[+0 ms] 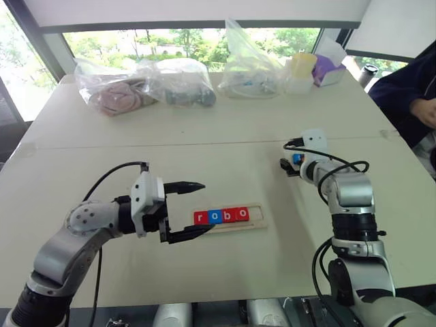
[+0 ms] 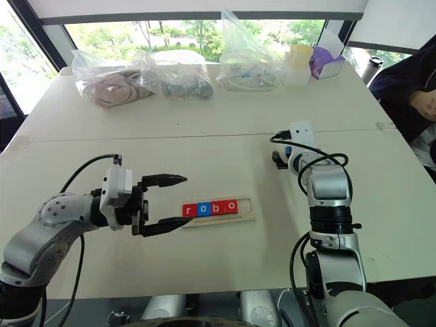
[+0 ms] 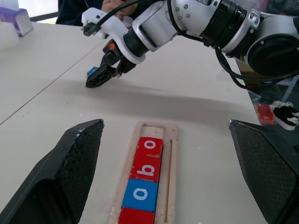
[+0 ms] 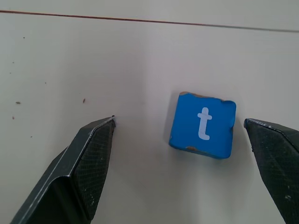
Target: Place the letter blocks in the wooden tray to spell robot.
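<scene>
Next, my right gripper sets the blue t closer and grips its other sides (image 4: 200, 151), because its fingers would cover the side of the t that must meet the red o.
The wooden tray (image 1: 257, 214) lies in the middle of the table, holding a row of letter blocks: red r (image 1: 199, 218), blue o (image 1: 215, 216), red b (image 1: 229, 215) and red o (image 1: 241, 214). Its right-end slot is bare. My left gripper (image 1: 199, 208) hovers open at the tray's left end, pointing along it. A blue t block (image 4: 202, 125) lies flat on the table, further back and to the right. My right gripper (image 4: 180, 121) is open just above it, one finger on each side. Neither finger touches the block.
Clear plastic bags (image 1: 146, 85) with soft items, a yellow cup (image 1: 303, 65) and a purple box (image 1: 328, 68) line the table's far edge. A person in a dark sleeve (image 1: 405, 95) sits at the right. A seam (image 1: 204, 144) crosses the tabletop.
</scene>
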You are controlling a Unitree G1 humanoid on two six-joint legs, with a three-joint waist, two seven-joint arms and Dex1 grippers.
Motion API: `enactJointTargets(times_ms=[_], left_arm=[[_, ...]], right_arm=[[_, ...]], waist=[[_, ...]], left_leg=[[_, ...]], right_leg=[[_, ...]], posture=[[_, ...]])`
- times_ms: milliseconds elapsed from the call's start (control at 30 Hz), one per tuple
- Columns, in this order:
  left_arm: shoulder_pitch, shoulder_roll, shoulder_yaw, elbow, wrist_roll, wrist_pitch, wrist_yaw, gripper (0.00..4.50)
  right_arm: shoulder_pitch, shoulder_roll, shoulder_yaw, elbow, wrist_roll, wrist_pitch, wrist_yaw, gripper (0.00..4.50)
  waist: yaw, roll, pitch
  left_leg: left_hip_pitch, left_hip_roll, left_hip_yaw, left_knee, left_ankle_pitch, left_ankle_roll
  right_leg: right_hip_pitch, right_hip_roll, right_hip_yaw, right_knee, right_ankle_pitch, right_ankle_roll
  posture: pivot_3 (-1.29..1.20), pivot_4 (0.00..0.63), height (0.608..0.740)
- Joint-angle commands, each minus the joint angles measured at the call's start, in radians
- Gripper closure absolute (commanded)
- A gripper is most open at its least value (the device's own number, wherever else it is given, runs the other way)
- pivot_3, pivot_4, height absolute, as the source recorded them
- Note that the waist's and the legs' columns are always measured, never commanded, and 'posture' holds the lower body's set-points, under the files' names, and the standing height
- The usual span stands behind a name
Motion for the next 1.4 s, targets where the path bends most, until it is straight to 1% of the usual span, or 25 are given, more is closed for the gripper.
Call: enactJointTargets(times_ms=[33, 67, 133, 167, 200, 233, 267, 300, 333, 467, 533, 633, 700, 833, 933, 1133, 1200, 1233, 1267, 1300, 1333, 1367, 1400], left_arm=[[0.001, 0.005, 0.014, -0.027, 0.003, -0.013, 0.01, 0.0], [0.0, 0.005, 0.014, -0.027, 0.003, -0.013, 0.011, 0.0], [0.001, 0.005, 0.015, -0.027, 0.004, -0.015, 0.014, 0.0], [0.001, 0.005, 0.015, -0.027, 0.004, -0.015, 0.015, 0.0], [0.0, 0.004, 0.015, -0.026, 0.004, -0.016, 0.017, 0.0], [-0.001, 0.003, 0.014, -0.025, 0.005, -0.017, 0.018, 0.0], [-0.003, 0.003, 0.012, -0.024, 0.005, -0.017, 0.02, 0.0], [-0.004, 0.002, 0.011, -0.023, 0.006, -0.018, 0.022, 0.0], [-0.006, 0.0, 0.009, -0.022, 0.006, -0.018, 0.023, 0.0], [-0.009, -0.006, 0.001, -0.02, 0.009, -0.019, 0.026, 0.0], [-0.009, -0.008, 0.0, -0.02, 0.008, -0.018, 0.025, 0.0], [-0.008, -0.012, -0.006, -0.015, 0.008, -0.02, 0.019, 0.0], [-0.008, -0.016, -0.011, -0.007, 0.012, -0.024, 0.014, 0.0], [-0.022, -0.027, -0.024, 0.012, 0.021, -0.027, 0.007, 0.0], [-0.042, -0.034, -0.035, 0.03, 0.02, -0.03, -0.005, 0.0], [-0.06, -0.042, -0.049, 0.063, 0.035, -0.048, -0.027, 0.0], [-0.065, -0.045, -0.049, 0.069, 0.039, -0.053, -0.029, 0.0], [-0.066, -0.047, -0.048, 0.071, 0.041, -0.054, -0.029, 0.0], [-0.067, -0.048, -0.047, 0.072, 0.044, -0.056, -0.03, 0.0], [-0.067, -0.049, -0.047, 0.071, 0.046, -0.056, -0.029, 0.0], [-0.066, -0.051, -0.047, 0.07, 0.047, -0.057, -0.027, 0.0], [-0.066, -0.051, -0.046, 0.069, 0.048, -0.057, -0.025, 0.0], [-0.065, -0.052, -0.045, 0.067, 0.05, -0.058, -0.022, 0.0]], right_arm=[[-0.029, 0.02, -0.046, 0.029, 0.027, 0.022, -0.035, 0.04], [-0.037, 0.026, -0.057, 0.039, 0.033, 0.024, -0.043, 0.04], [-0.051, 0.037, -0.081, 0.056, 0.043, 0.031, -0.064, 0.55], [-0.055, 0.04, -0.09, 0.061, 0.048, 0.034, -0.073, 0.9], [-0.06, 0.045, -0.101, 0.066, 0.056, 0.039, -0.08, 1.33], [-0.063, 0.048, -0.109, 0.071, 0.061, 0.041, -0.086, 1.9], [-0.066, 0.051, -0.115, 0.074, 0.064, 0.04, -0.092, 2.36], [-0.069, 0.054, -0.123, 0.078, 0.066, 0.043, -0.099, 2.97], [-0.069, 0.052, -0.126, 0.08, 0.067, 0.045, -0.102, 3.37], [-0.037, 0.038, -0.124, 0.015, 0.081, 0.107, -0.102, 3.35], [0.011, 0.025, -0.114, -0.082, 0.089, 0.182, -0.094, 3.35], [0.127, 0.034, -0.114, -0.375, 0.132, 0.44, -0.07, 3.35], [0.215, 0.047, -0.109, -0.535, 0.169, 0.519, -0.066, 3.35], [0.363, 0.066, -0.121, -0.728, 0.247, 0.529, -0.087, 3.35], [0.473, 0.051, -0.144, -0.847, 0.323, 0.529, -0.112, 3.35], [0.531, 0.055, -0.157, -0.897, 0.472, 0.529, -0.192, 3.35], [0.535, 0.05, -0.161, -0.897, 0.522, 0.529, -0.224, 2.29], [0.53, 0.04, -0.166, -0.89, 0.549, 0.529, -0.237, 1.85], [0.519, 0.023, -0.172, -0.875, 0.572, 0.529, -0.25, 1.34], [0.506, 0.002, -0.177, -0.858, 0.598, 0.529, -0.258, 0.95], [0.492, -0.041, -0.176, -0.833, 0.629, 0.529, -0.253, 0.35], [0.471, -0.093, -0.169, -0.807, 0.656, 0.529, -0.24, 0.03], [0.438, -0.163, -0.146, -0.785, 0.669, 0.529, -0.211, 0.03]], waist=[[0.0, 0.0, 0.0], [-0.001, 0.0, 0.0], [-0.002, 0.0, 0.0], [-0.001, 0.0, 0.0], [-0.001, 0.0, 0.0], [-0.001, 0.0, 0.0], [-0.001, 0.0, 0.0], [-0.002, 0.0, 0.0], [-0.003, 0.0, 0.0], [-0.002, 0.0, 0.0], [0.002, 0.0, 0.0], [0.009, 0.0, -0.001], [0.007, 0.0, -0.001], [0.003, 0.0, -0.001], [0.004, 0.0, -0.001], [0.0, -0.001, -0.002], [0.0, -0.001, -0.002], [0.0, -0.001, -0.002], [0.0, -0.001, -0.002], [0.0, -0.001, -0.002], [0.0, -0.001, -0.002], [0.0, -0.001, -0.002], [0.001, 0.0, -0.001]], left_leg=[[0.0, 0.0, 0.0, 0.0, 0.0, 0.0], [0.0, 0.0, 0.0, 0.0, 0.0, 0.0], [0.0, 0.0, 0.0, 0.0, 0.0, 0.0], [0.0, 0.0, 0.0, 0.0, 0.0, 0.0], [0.0, 0.0, 0.0, 0.0, 0.0, 0.0], [0.0, 0.0, 0.0, 0.0, 0.0, 0.0], [0.0, 0.0, 0.0, 0.0, 0.0, 0.0], [0.0, 0.0, 0.0, 0.0, 0.0, 0.0], [0.0, 0.0, 0.0, 0.0, 0.0, 0.0], [0.0, 0.0, 0.0, 0.0, 0.0, 0.0], [0.0, 0.0, 0.0, 0.0, 0.0, 0.0], [-0.001, 0.0, -0.002, -0.001, 0.0, 0.0], [-0.001, 0.0, -0.003, -0.002, 0.0, 0.0], [-0.001, 0.001, -0.003, -0.001, 0.0, 0.0], [0.0, 0.001, -0.003, 0.0, 0.0, 0.0], [0.0, 0.001, -0.002, 0.0, 0.0, 0.0], [0.0, 0.001, -0.002, 0.0, 0.0, 0.0], [0.0, 0.001, -0.002, 0.0, 0.0, 0.0], [0.0, 0.001, -0.002, 0.0, 0.0, 0.0], [0.0, 0.001, -0.002, 0.0, 0.0, 0.0], [0.0, 0.001, -0.002, 0.0, 0.0, 0.0], [0.0, 0.001, -0.002, 0.0, 0.0, 0.0], [0.0, 0.001, -0.001, 0.001, 0.0, 0.0]], right_leg=[[0.0, 0.0, 0.0, 0.0, 0.0, 0.0], [0.0, 0.0, 0.0, 0.0, 0.0, 0.0], [0.0, 0.0, 0.0, 0.0, 0.0, -0.001], [0.0, 0.0, 0.0, 0.0, 0.0, -0.001], [0.0, 0.0, 0.0, 0.0, 0.0, -0.001], [0.0, 0.0, 0.0, 0.0, 0.0, -0.001], [0.0, 0.0, 0.0, 0.0, 0.0, 0.0], [0.0, 0.0, 0.0, 0.0, 0.0, 0.0], [0.0, 0.0, 0.0, 0.0, 0.0, 0.0], [0.0, 0.001, 0.0, 0.0, 0.0, -0.001], [0.0, 0.001, 0.0, 0.0, 0.0, 0.0], [0.0, 0.0, -0.002, 0.0, 0.0, 0.0], [0.0, 0.0, -0.002, 0.0, 0.0, 0.0], [0.0, 0.001, -0.003, 0.0, -0.001, -0.002], [0.001, 0.001, -0.003, 0.0, -0.002, -0.003], [0.001, 0.001, -0.002, -0.001, -0.002, -0.003], [0.001, 0.001, -0.002, -0.001, -0.002, -0.003], [0.001, 0.002, -0.002, -0.001, -0.002, -0.003], [0.001, 0.002, -0.002, -0.001, -0.002, -0.003], [0.001, 0.002, -0.002, -0.001, -0.002, -0.003], [0.001, 0.002, -0.002, -0.001, -0.002, -0.003], [0.001, 0.001, -0.002, -0.001, -0.002, -0.003], [0.001, 0.001, -0.001, -0.001, -0.002, -0.003]], posture=[[0.0, 0.15, 0.74], [0.0, 0.15, 0.74], [0.0, 0.15, 0.74], [0.0, 0.15, 0.74], [0.0, 0.15, 0.74], [0.0, 0.15, 0.74], [0.0, 0.15, 0.74], [0.0, 0.15, 0.74], [0.0, 0.15, 0.74], [0.0, 0.15, 0.74], [0.0, 0.15, 0.74], [0.0, 0.15, 0.74], [0.0, 0.15, 0.74], [0.0, 0.15, 0.74], [0.0, 0.15, 0.74], [0.0, 0.15, 0.74], [0.0, 0.15, 0.74], [0.0, 0.15, 0.74], [0.0, 0.15, 0.74], [0.0, 0.15, 0.74], [0.0, 0.15, 0.74], [0.0, 0.15, 0.74], [0.0, 0.15, 0.74]])
